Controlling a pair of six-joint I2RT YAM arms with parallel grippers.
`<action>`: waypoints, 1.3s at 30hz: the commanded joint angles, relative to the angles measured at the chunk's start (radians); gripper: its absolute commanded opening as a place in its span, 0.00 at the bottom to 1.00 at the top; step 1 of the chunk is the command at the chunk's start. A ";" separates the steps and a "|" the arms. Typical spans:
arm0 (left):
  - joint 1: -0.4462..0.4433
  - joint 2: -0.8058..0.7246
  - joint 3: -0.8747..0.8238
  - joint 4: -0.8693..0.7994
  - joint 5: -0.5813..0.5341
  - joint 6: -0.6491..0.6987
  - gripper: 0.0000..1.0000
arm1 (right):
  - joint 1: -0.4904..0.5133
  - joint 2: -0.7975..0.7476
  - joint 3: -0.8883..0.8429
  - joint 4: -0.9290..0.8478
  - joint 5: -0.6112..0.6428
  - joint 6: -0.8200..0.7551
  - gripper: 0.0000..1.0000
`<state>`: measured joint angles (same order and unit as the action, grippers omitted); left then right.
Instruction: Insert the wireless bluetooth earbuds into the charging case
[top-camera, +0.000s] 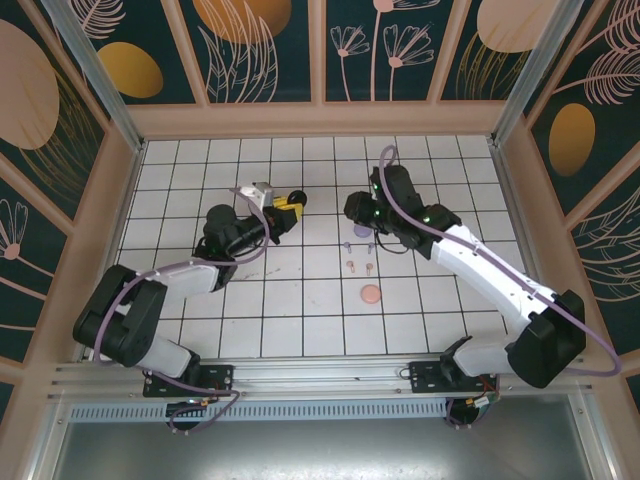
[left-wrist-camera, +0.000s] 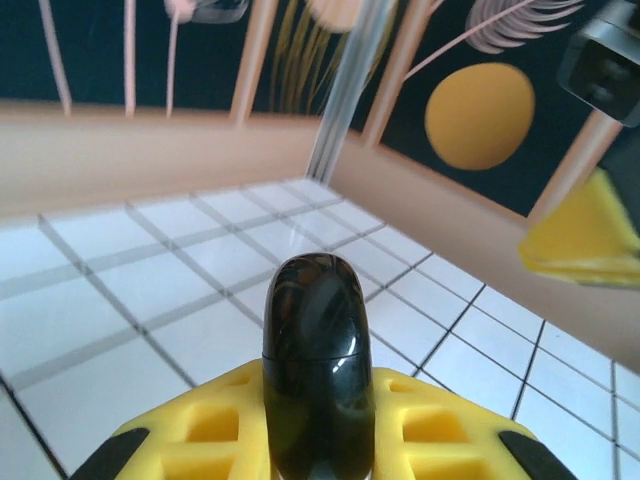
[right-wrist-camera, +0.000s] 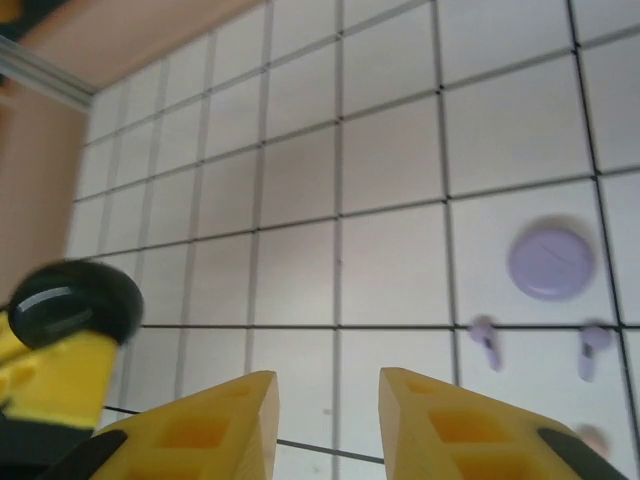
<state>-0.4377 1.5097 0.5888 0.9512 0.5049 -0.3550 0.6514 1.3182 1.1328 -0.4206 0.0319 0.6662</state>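
The robot's left gripper needs to release the glossy black charging case on a white tile in the round lavender case's row (top-camera: 287, 233).
My left gripper (top-camera: 288, 207) is shut on a glossy black charging case (left-wrist-camera: 317, 360), which stands upright between its yellow fingers (left-wrist-camera: 190, 430) with its lid closed along a thin seam. The right wrist view has that same case (right-wrist-camera: 70, 300) at the left edge. My right gripper (right-wrist-camera: 328, 420) is open above the tiles, nothing between its fingers. It hovers just right of the black case (top-camera: 297, 198). Two lavender earbuds (right-wrist-camera: 485, 337) lie below a round lavender case (right-wrist-camera: 550, 262). Two pinkish-tan earbuds (top-camera: 351, 266) lie a tile nearer.
A round pinkish-tan case (top-camera: 370, 294) lies on the white grid table (top-camera: 300, 320), nearer the arm bases. Wooden walls (top-camera: 320, 120) with floral panels close in the far side and both flanks.
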 joint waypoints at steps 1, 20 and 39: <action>0.002 0.053 0.049 -0.118 -0.058 -0.214 0.00 | 0.002 -0.038 -0.081 0.052 0.056 0.036 0.39; 0.004 0.304 0.254 -0.619 -0.207 -0.337 0.00 | 0.016 -0.137 -0.242 0.011 0.113 -0.014 0.59; 0.014 0.312 0.259 -0.709 -0.320 -0.275 0.54 | 0.011 -0.126 -0.269 -0.100 0.115 0.002 0.74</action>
<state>-0.4381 1.8408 0.8577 0.2947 0.2470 -0.6601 0.6628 1.2053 0.8795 -0.4648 0.1341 0.6605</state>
